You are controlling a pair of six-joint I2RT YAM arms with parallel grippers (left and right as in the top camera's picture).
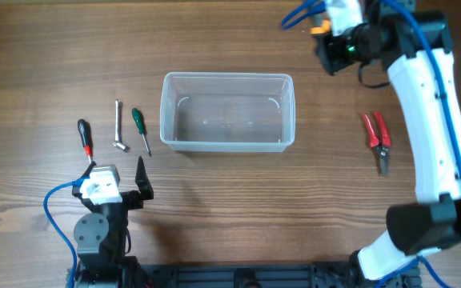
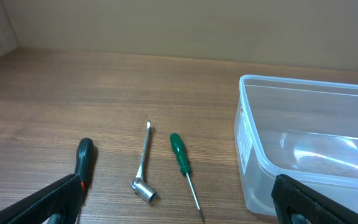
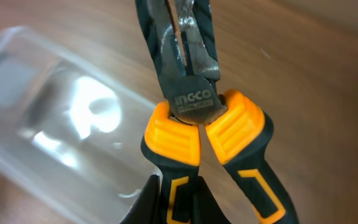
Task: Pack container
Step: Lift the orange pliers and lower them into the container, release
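My right gripper has the orange-and-black pliers. It will let go of them on the bottom of the clear plastic container, along its near long side (image 1: 227, 140).
The clear plastic container (image 1: 227, 111) stands empty at the table's middle; it also shows in the left wrist view (image 2: 309, 149) and blurred in the right wrist view (image 3: 48, 118). My right gripper (image 3: 178, 205) is shut on one handle of the orange-and-black pliers (image 3: 194, 118) and holds them in the air beyond the container's far right corner (image 1: 326, 24). My left gripper (image 2: 179, 208) is open and empty near the front left, on the near side of a black-handled screwdriver (image 1: 84, 136), a metal socket wrench (image 1: 118, 126) and a green screwdriver (image 1: 140, 128).
Red-handled pliers (image 1: 377, 138) lie on the wood to the right of the container. The right arm (image 1: 430, 120) reaches from the front right corner toward the back.
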